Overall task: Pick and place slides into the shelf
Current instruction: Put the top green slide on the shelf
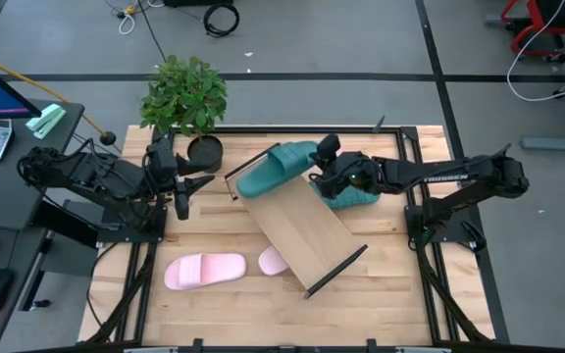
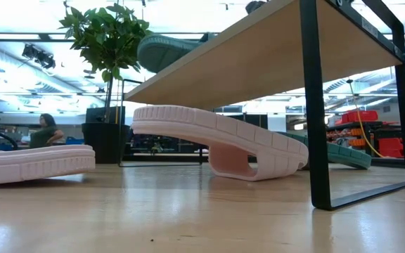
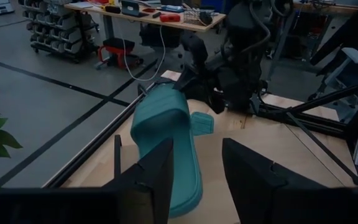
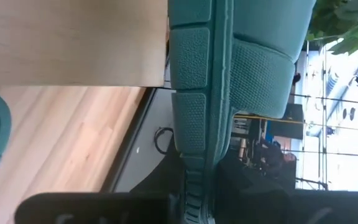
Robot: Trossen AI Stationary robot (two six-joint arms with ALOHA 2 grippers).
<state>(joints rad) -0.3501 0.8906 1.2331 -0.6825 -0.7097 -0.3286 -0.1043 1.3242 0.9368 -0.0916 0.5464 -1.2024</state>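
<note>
Next, I let go of the teal slide with my right gripper on the shelf's far end (image 1: pixel 274 175), beside the black end bar.
The shelf (image 1: pixel 302 227), a light wood board on black end bars, stands slantwise mid-table. One teal slide (image 1: pixel 275 169) lies over its far end, seen also in the low view (image 2: pixel 166 48). My right gripper (image 1: pixel 316 169) is shut on it. A second teal slide (image 1: pixel 358 199) lies on the table under my right arm. One pink slide (image 1: pixel 204 271) lies flat near the front left. Another pink slide (image 2: pixel 216 144) sits half under the shelf, one end on the table and the other raised. My left gripper (image 3: pixel 197 180) waits open at the far left, holding nothing. My right gripper pinches the teal slide's edge at the end nearest the table's right side (image 4: pixel 191 174) between its two fingers. It comes slanting down from the right, roughly along the slide. The slide's other end (image 3: pixel 185 193) reaches over the shelf's far end; whether it rests there I cannot tell.
A potted plant (image 1: pixel 184 96) stands at the far left corner, close to my left gripper. A keyboard and screen sit beyond the table's left edge. Bare tabletop (image 1: pixel 400 294) lies at the front right.
</note>
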